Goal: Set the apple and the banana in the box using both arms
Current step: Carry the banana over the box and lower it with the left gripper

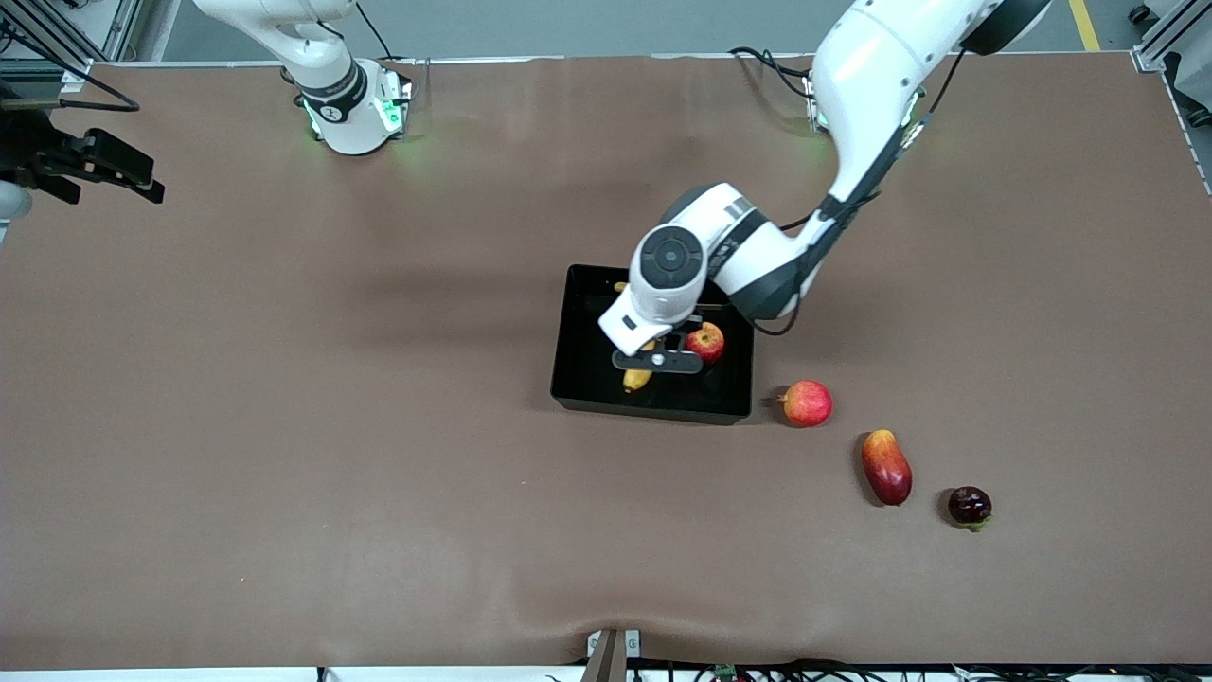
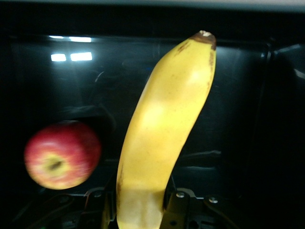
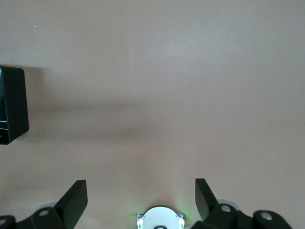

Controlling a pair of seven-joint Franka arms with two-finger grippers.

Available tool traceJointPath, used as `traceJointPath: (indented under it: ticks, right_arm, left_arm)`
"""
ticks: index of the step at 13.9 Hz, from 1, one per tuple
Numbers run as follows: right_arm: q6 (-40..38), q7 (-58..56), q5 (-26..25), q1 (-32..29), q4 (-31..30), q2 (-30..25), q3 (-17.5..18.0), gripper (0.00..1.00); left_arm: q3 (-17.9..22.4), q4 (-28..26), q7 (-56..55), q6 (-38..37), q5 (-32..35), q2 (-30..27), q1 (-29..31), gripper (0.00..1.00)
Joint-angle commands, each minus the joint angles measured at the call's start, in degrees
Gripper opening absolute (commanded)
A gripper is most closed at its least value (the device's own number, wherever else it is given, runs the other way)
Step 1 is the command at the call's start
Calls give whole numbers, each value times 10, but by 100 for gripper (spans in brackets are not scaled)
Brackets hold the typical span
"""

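Note:
Next, I let go of the banana with my left gripper on the black box's bottom [image 1: 620, 353] [image 2: 188, 145], at the end of the box away from the red apple.
The black box [image 1: 585, 322] stands mid-table. The red apple [image 1: 705, 342] lies in it toward the left arm's end. My left gripper [image 1: 658, 361] is above the box, shut on the yellow banana [image 1: 636, 379], which the wrist mostly hides. In the left wrist view the banana [image 2: 162, 138] runs out from between the fingers [image 2: 174, 210] over the box floor [image 2: 238, 95], with the apple [image 2: 62, 154] beside it. My right gripper [image 1: 142, 175] waits, open and empty, high over the right arm's end of the table. It shows open in its wrist view [image 3: 140, 200], where a box corner [image 3: 12, 105] shows too.
Three other fruits lie on the brown table off the box, toward the left arm's end: a pinkish-red round fruit [image 1: 807, 403], a red-yellow mango-like fruit [image 1: 886, 466] and a small dark fruit [image 1: 970, 505]. The right arm's base [image 1: 352, 109] stands at the table's back edge.

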Motion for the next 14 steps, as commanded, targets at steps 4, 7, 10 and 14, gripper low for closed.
traceJointPath:
  ticks: [4, 7, 10, 14]
  right_arm:
    - [-3, -9, -2, -5, -4, -5, 5, 100]
    - [-3, -9, -2, -9, -4, -5, 4, 100]
    - [-9, -9, -2, -11, -11, -7, 2, 100]
    - [-26, -9, -4, -24, -11, -9, 1, 100]
  left_arm:
    - [69, 44, -44, 51, 12, 60, -93, 0]
    - [84, 80, -57, 59, 12, 96, -118, 0]
    - [100, 79, -57, 71, 12, 110, -131, 0]
    - [105, 78, -58, 62, 59, 81, -122, 100]
